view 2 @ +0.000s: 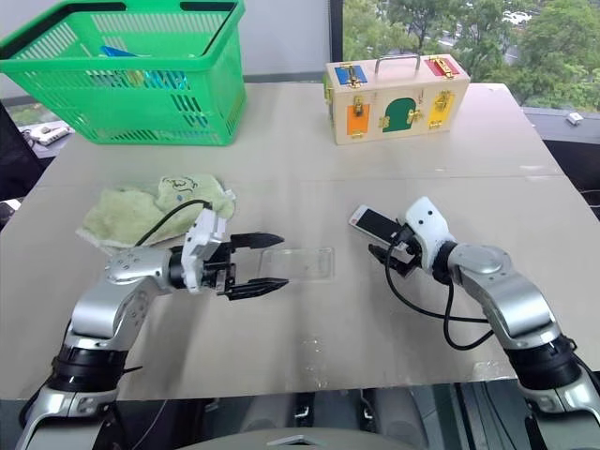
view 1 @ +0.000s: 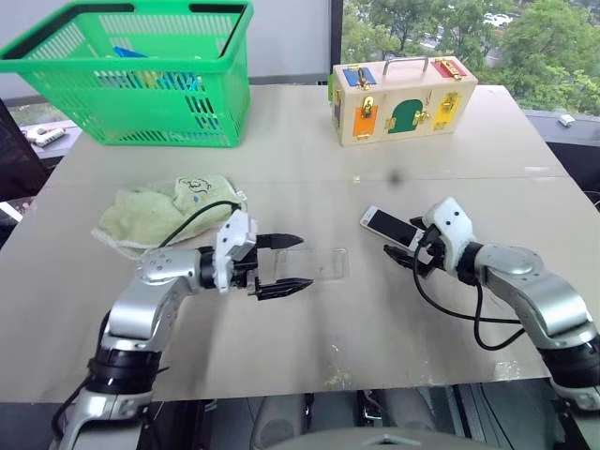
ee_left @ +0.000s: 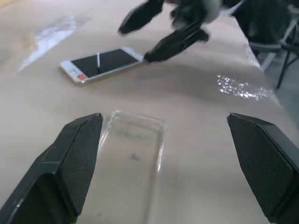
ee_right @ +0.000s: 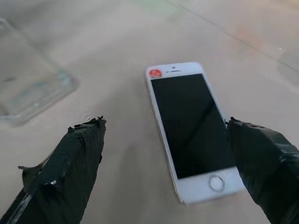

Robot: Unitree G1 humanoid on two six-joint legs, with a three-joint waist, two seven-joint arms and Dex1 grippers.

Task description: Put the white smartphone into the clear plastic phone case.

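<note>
My left gripper will back away and then bring its empty fingers together, closing them just beside the clear plastic phone case's near end (view 1: 266, 264).
The white smartphone (view 1: 389, 225) lies screen up on the table, right of centre. My right gripper (view 1: 405, 251) is open just behind the phone's near end, and the phone (ee_right: 189, 126) lies on the table between its two fingers without being held. The clear plastic phone case (view 1: 316, 264) lies flat on the table near the middle. My left gripper (view 1: 298, 262) is open, pointing right, its fingers standing either side of the case's near end (ee_left: 135, 154). In the left wrist view the phone (ee_left: 100, 64) shows beyond the case.
A green basket (view 1: 141, 70) stands at the back left and a wooden latch box (view 1: 401, 98) at the back right. A pale green cloth (view 1: 164, 211) lies beyond my left arm. The table's front edge (view 1: 328, 380) runs close below both arms.
</note>
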